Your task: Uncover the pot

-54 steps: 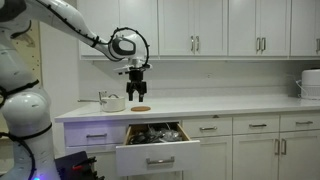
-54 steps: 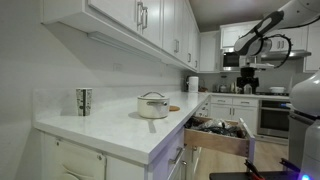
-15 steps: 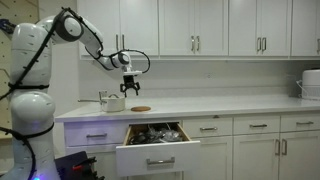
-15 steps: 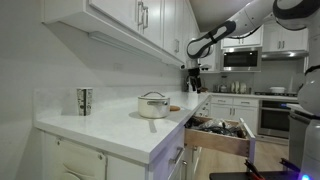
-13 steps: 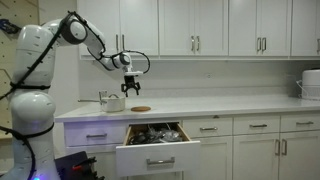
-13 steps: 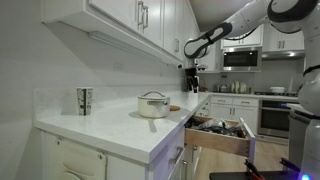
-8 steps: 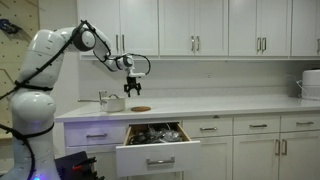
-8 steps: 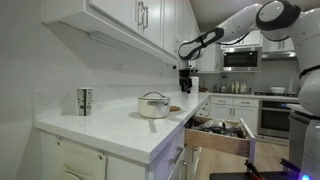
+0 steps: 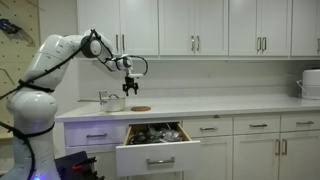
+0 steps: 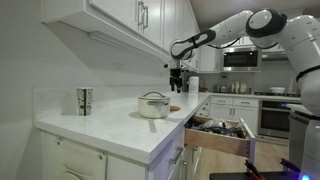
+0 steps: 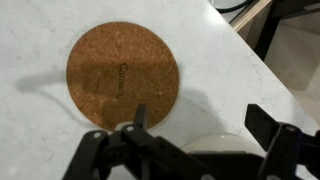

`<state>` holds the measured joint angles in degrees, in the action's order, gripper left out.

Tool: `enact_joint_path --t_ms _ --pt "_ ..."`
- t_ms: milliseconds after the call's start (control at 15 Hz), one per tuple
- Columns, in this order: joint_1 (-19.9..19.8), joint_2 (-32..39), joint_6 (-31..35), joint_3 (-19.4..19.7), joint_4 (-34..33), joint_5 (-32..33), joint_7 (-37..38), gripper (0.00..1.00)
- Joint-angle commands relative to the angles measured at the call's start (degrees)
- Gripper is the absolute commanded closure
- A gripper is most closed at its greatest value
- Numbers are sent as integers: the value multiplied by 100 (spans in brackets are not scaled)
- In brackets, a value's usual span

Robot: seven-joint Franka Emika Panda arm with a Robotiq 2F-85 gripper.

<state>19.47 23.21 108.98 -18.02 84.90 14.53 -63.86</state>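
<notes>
I need to move my gripper to the metal handle point(image 9: 113, 96) on top of the pot's lid next and close it there, because lifting the lid uncovers the pot.
The small silvery-white pot point(image 9: 112, 101) stands on the white counter with its lid on, and it also shows in the other exterior view point(image 10: 153, 105). A flat brown cork disc point(image 9: 141, 108) lies on the counter beside it; it is large in the wrist view point(image 11: 122, 75). My gripper point(image 9: 128, 89) hangs open and empty in the air, above and between the pot and the disc in both exterior views point(image 10: 178, 86). In the wrist view the open jaws point(image 11: 200, 128) straddle a pale rounded edge of the pot point(image 11: 228, 145) at the bottom.
A drawer point(image 9: 156, 152) full of utensils stands open below the counter point(image 10: 222, 138). A patterned cup point(image 10: 84, 100) stands at the counter's near end. Upper cabinets point(image 9: 190, 25) hang above. A white appliance point(image 9: 310, 85) sits at the far end.
The arm has swung from in front of the counter to over it, toward the pot and the disc, and the gripper has made about a quarter turn. It stays open and empty.
</notes>
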Motion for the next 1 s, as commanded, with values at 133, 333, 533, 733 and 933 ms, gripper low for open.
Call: enact_joint_path --t_ms 133,333,533,733,933 --pt "367 345 -355 -124 -610 -65 98 0" --pt "558 437 -470 -155 -719 -52 170 0" --pt "727 546 -518 -179 -830 -34 242 0" --pt "839 644 -551 -190 -945 -28 231 0" --pt "951 729 -582 -182 -1071 -11 337 0"
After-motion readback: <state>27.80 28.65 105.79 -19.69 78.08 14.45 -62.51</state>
